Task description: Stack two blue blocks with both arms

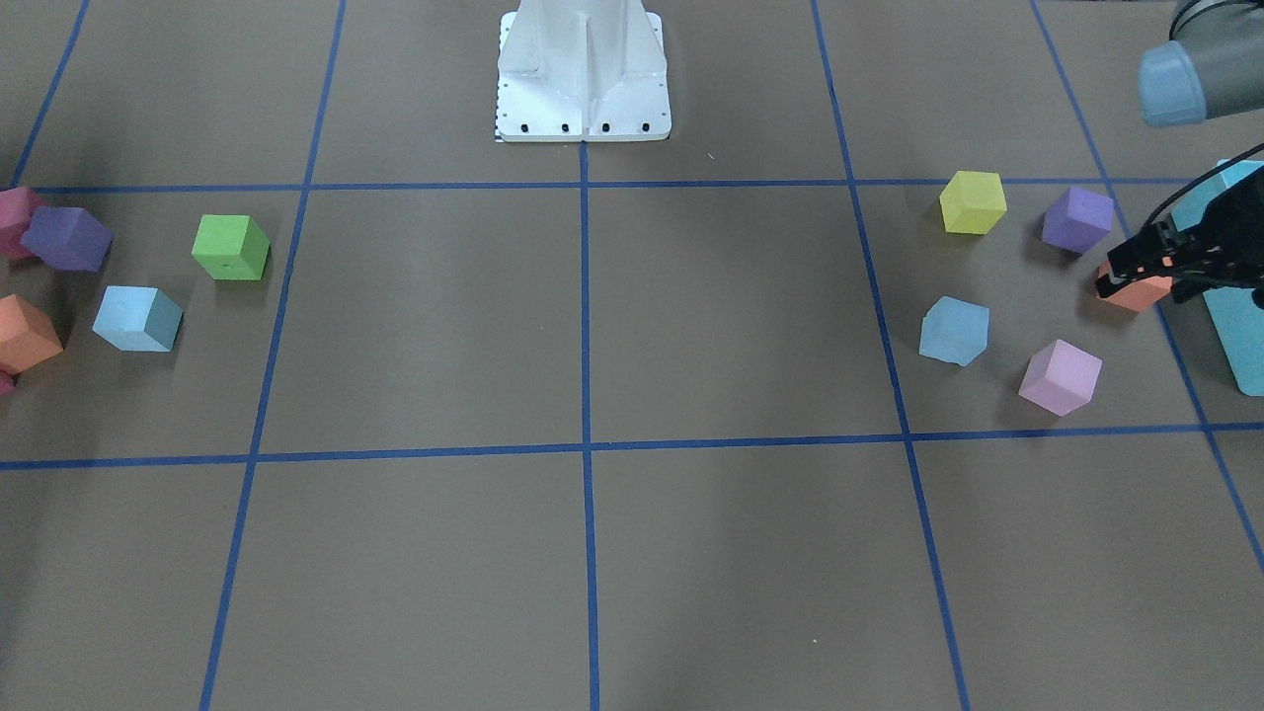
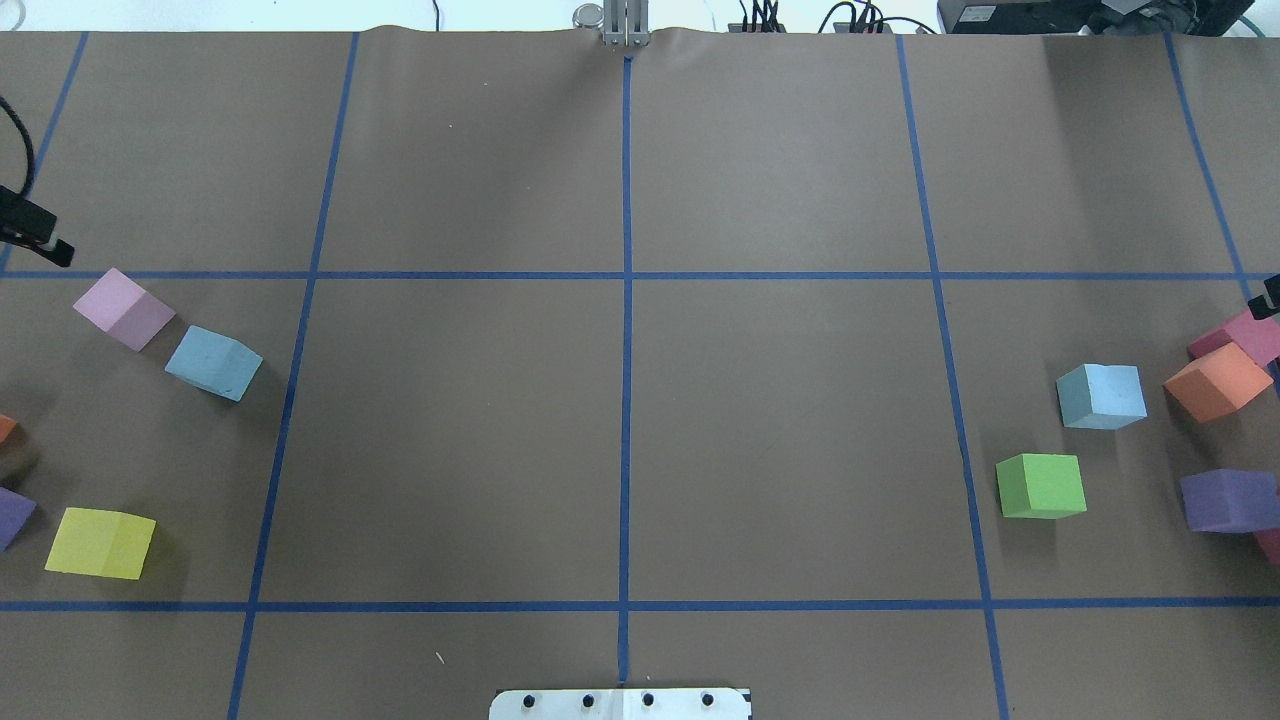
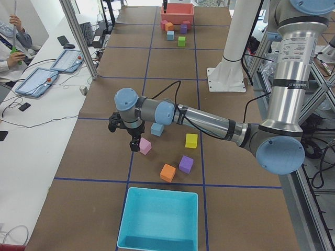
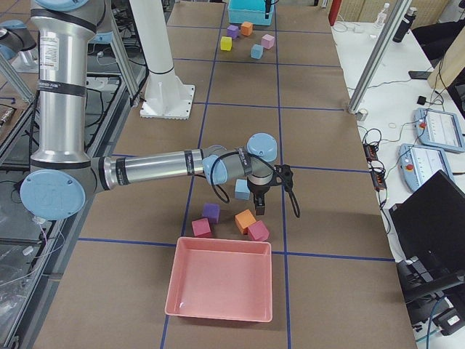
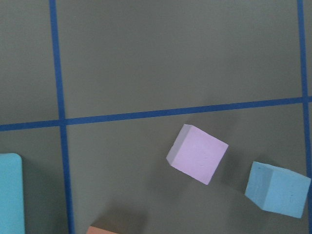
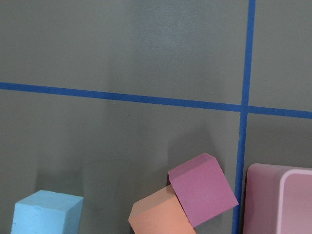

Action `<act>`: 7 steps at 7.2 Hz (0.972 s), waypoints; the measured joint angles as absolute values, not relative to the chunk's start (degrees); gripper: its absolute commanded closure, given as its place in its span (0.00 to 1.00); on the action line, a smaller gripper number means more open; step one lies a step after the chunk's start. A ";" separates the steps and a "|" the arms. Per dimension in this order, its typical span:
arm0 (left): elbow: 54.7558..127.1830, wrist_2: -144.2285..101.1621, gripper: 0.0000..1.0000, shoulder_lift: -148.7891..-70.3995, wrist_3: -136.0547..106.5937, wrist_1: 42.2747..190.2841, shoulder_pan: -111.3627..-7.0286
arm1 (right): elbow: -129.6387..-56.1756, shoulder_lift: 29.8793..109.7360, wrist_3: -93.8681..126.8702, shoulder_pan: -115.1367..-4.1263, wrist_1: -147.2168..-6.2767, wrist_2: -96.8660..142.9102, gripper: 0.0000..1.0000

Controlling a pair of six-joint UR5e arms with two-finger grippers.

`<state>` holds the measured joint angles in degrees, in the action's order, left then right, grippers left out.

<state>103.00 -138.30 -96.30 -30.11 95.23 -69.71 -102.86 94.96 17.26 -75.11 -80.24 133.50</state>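
I will move my right gripper next to the blue block that is near the green cube, and then close it on the blue block's opposite sides (image 6: 47,210).
One pale blue block (image 2: 213,362) lies on my left side of the table, next to a lilac cube (image 2: 125,308). It also shows in the front view (image 1: 954,331) and the left wrist view (image 5: 277,189). The other blue block (image 2: 1101,395) lies on my right side, and shows in the front view (image 1: 137,318) and the right wrist view (image 6: 46,213). My left gripper (image 1: 1126,273) hangs above the table beyond the lilac cube, at the overhead view's left edge (image 2: 40,243). My right gripper (image 2: 1268,298) just shows at the right edge, above the magenta cube. No fingers show clearly, so I cannot tell whether either is open or shut.
A turquoise bin (image 1: 1234,336) stands at my left end and a pink bin (image 4: 218,283) at my right end. Yellow (image 2: 100,542), green (image 2: 1040,485), orange (image 2: 1215,380), purple (image 2: 1225,500) and magenta (image 2: 1245,335) cubes lie around. The white pedestal (image 1: 583,69) stands at the robot's edge.
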 measured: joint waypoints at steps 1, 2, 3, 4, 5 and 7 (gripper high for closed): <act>103.08 -137.79 0.00 -96.51 -35.02 98.10 -67.29 | -102.97 94.74 18.84 -74.25 -79.79 133.87 0.02; 103.14 -137.12 0.00 -96.70 -37.51 99.61 -66.01 | -103.51 94.16 23.02 -72.34 -79.42 133.92 0.04; 103.12 -136.70 0.00 -96.92 -38.63 100.21 -65.14 | -104.42 93.25 29.25 -69.54 -78.85 133.45 0.04; 103.04 -135.57 0.00 -97.38 -39.89 100.44 -63.92 | -105.03 92.55 34.98 -67.15 -77.94 132.67 0.04; 102.86 -133.76 0.00 -98.04 -41.40 100.51 -62.31 | -105.26 91.84 40.12 -65.17 -77.41 131.20 0.04; 102.68 -132.07 0.01 -98.84 -42.18 100.75 -59.49 | -105.32 90.46 49.35 -60.64 -77.06 125.89 0.04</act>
<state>102.68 -132.07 -98.84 -42.18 100.75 -59.49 -105.32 90.46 49.35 -60.64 -77.06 125.89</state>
